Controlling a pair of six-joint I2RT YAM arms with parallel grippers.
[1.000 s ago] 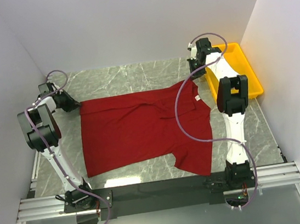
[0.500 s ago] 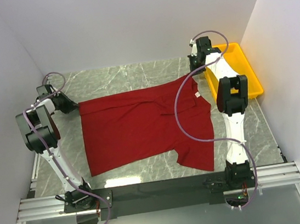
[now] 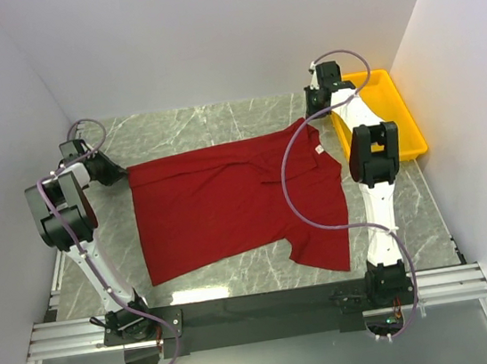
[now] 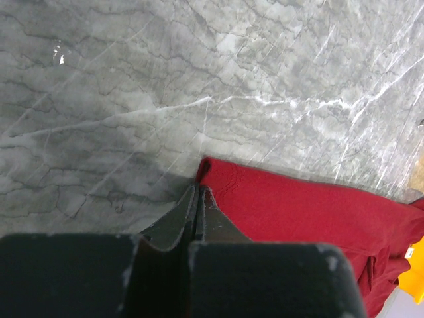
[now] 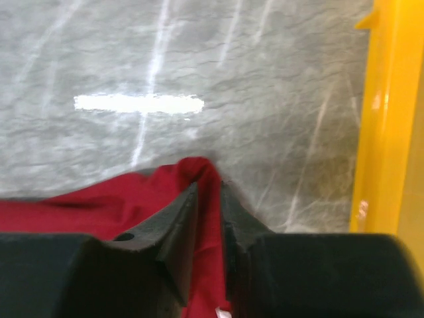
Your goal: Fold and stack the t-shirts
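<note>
My right gripper should open and pinch the top of the t-shirt's bunched corner (image 5: 197,163) to pull the t-shirt's edge straight, because the far edge ripples next to that corner.
The dark red t-shirt (image 3: 228,202) lies spread flat on the marble table, collar and white tag (image 3: 320,152) at the right. My left gripper (image 3: 121,171) sits at the far left corner of the cloth, shut on that corner; in the left wrist view the fingers (image 4: 199,189) press together with the red cloth (image 4: 298,212) pinched at their tips. My right gripper (image 3: 311,117) is at the far right corner. In the right wrist view its jaws (image 5: 209,185) stand slightly apart, with a ridge of the shirt (image 5: 132,199) lying between them.
A yellow plastic tray (image 3: 411,124) stands at the back right, just beyond the right gripper, its wall (image 5: 391,119) close on the right in the right wrist view. White walls close in the table on the left, back and right.
The shirt's far edge has been drawn a little farther back and flatter. The right gripper's jaws, pressed together before, now stand slightly apart. The left gripper keeps its grip.
</note>
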